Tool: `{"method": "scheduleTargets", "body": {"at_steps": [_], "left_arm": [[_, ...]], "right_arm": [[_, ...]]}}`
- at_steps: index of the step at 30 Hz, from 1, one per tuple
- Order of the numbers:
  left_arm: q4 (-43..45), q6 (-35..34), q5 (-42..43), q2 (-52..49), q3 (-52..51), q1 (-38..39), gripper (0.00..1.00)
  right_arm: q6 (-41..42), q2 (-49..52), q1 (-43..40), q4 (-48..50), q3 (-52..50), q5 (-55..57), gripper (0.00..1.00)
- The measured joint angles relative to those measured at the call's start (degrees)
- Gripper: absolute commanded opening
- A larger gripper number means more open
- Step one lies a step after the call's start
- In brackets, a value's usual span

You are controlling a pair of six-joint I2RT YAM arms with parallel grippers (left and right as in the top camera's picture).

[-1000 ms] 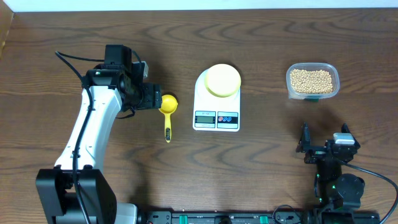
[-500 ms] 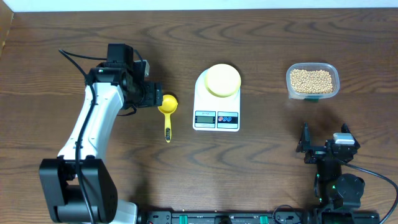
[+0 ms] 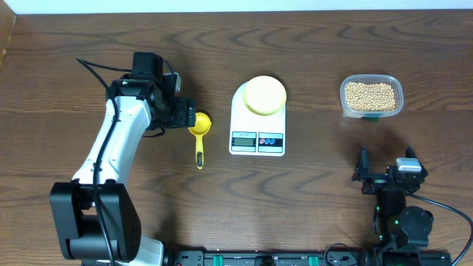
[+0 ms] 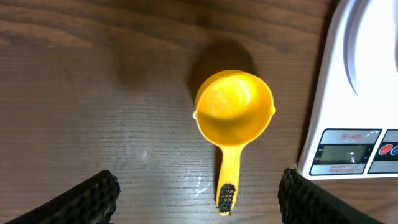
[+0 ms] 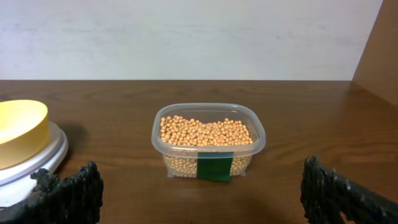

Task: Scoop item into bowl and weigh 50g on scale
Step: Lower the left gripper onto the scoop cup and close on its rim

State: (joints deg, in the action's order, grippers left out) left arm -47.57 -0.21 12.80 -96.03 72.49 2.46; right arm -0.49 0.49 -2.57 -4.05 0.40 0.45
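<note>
The fingers of my left gripper will close on the rim of the yellow scoop's cup (image 3: 191,125) (image 4: 197,113), at the side that faces away from the white scale.
The beans (image 3: 371,94) (image 5: 207,132) fill a clear plastic tub (image 3: 397,103) (image 5: 251,151) at the right. A pale yellow bowl (image 3: 264,94) (image 5: 18,127) stands on the white scale (image 3: 240,124) (image 4: 348,93) (image 5: 34,163) at the table's middle. Left of the scale lies a bright yellow scoop (image 3: 199,127) (image 4: 234,112), cup away from me and handle toward the front. My left gripper (image 3: 185,114) (image 4: 198,193) hovers open well above it, the fingers wide, touching nothing. Open and empty, my right gripper (image 3: 386,166) (image 5: 200,186) hangs high, in front of the tub.
Dark wooden table top all round. A green label (image 5: 214,167) marks the tub's front wall. A pale wall stands behind the table in the right wrist view. The left arm's cable loops at the far left (image 3: 92,70).
My left arm has crept slightly rightward and away from the front edge, toward the scoop. The right arm has not moved, and both grippers stay open.
</note>
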Motion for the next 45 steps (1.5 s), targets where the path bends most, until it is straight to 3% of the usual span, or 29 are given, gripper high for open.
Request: {"method": "scheduleTargets", "body": {"at_steps": [19,45], "left_arm": [[7.04,0.48,-4.13,-8.26,0.0,1.4,0.84],[9.27,1.51,-4.15,-14.82,0.0,1.4,0.84]], "right_arm": [[0.0,0.0,0.0,0.0,-0.02,0.0,0.99],[0.0,0.0,0.0,0.0,0.0,0.0,0.99]]}}
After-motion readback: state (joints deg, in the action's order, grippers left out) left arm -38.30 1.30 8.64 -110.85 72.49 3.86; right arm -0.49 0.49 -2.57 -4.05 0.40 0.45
